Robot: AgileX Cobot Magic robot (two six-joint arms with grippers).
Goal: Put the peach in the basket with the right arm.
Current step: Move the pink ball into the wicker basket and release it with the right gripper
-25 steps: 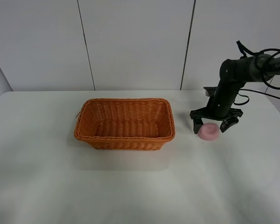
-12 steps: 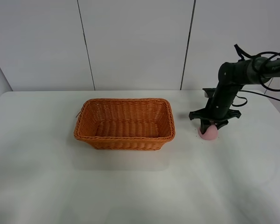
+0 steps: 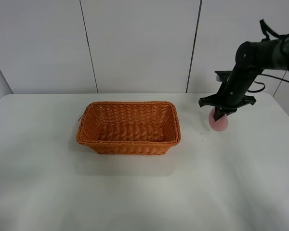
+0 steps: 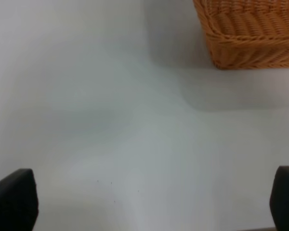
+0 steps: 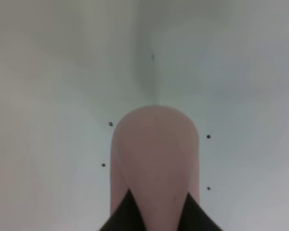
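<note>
The robot's right gripper needs to release the pink peach on the wicker bottom near the middle of the basket [image 3: 137, 131]. The peach still hangs above the white table.
The pink peach [image 3: 218, 122] hangs above the white table, right of the basket, squeezed in my right gripper [image 3: 219, 114], which is shut on it. In the right wrist view the peach [image 5: 155, 154] fills the middle between the two black fingertips [image 5: 120, 219], with the table well below it. The orange-brown wicker basket [image 3: 129, 127] stands empty at the table's middle, a short way left of the peach. My left gripper [image 4: 144, 202] is open over bare table, only its two fingertips [image 4: 12, 199] showing, with a corner of the basket [image 4: 250, 33] ahead.
The white table [image 3: 144, 187] stretches wide in front of the basket. A grey panelled wall [image 3: 135, 43] closes the back. The right arm's black cables [image 3: 279, 36] loop near the upper right.
My right gripper closed on the peach and lifted it off the table, moving up and slightly right. The basket has not moved.
</note>
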